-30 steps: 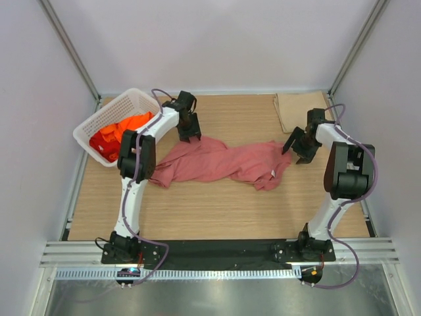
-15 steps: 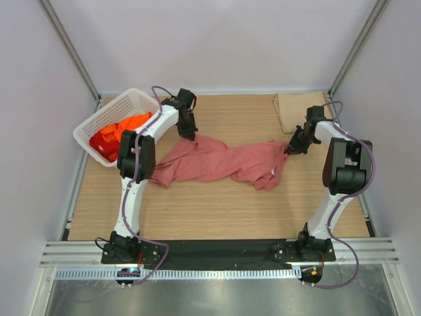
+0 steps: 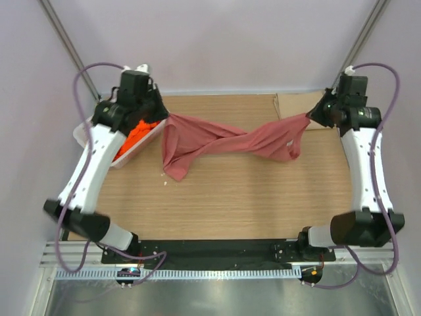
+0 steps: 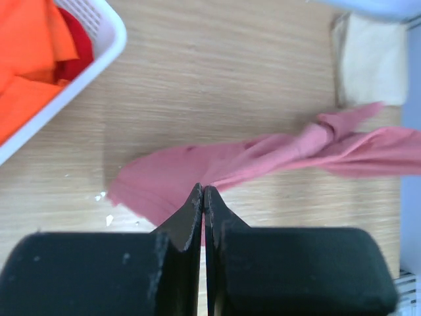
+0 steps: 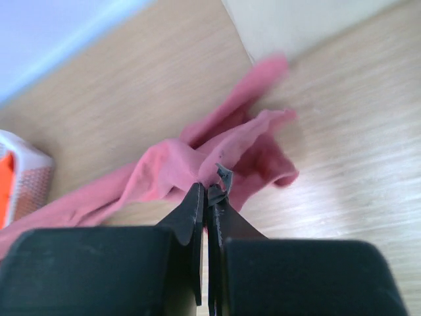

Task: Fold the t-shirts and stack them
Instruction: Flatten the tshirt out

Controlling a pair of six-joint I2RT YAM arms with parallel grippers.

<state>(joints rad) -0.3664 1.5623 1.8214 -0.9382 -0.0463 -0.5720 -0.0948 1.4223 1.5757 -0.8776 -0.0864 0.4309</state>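
The pink t-shirt's end, now held stretched above the wooden table, will be laid down by my right gripper at the table's front edge (image 3: 273,228), across from the beige sheet.
A salmon-pink t-shirt (image 3: 230,141) hangs stretched and twisted between my two grippers, above the wooden table. My left gripper (image 3: 166,118) is shut on its left end, and a wide flap droops below that end. In the left wrist view the gripper (image 4: 204,191) pinches the pink t-shirt (image 4: 263,158) at its tips. My right gripper (image 3: 309,117) is shut on the right end. The right wrist view shows that gripper (image 5: 209,191) clamped on the t-shirt (image 5: 171,168) beside a small grey label. Orange t-shirts (image 3: 135,133) lie in the basket.
The white lattice basket (image 4: 99,46) stands at the back left, partly hidden under my left arm, with orange (image 4: 26,46) and red cloth inside. A beige flat sheet (image 3: 296,104) lies at the back right corner. Small white crumbs dot the table near the shirt's hanging flap.
Both grippers have shut on the pink t-shirt's ends. Both arms have risen and spread apart, lifting the shirt off the table and pulling it taut.
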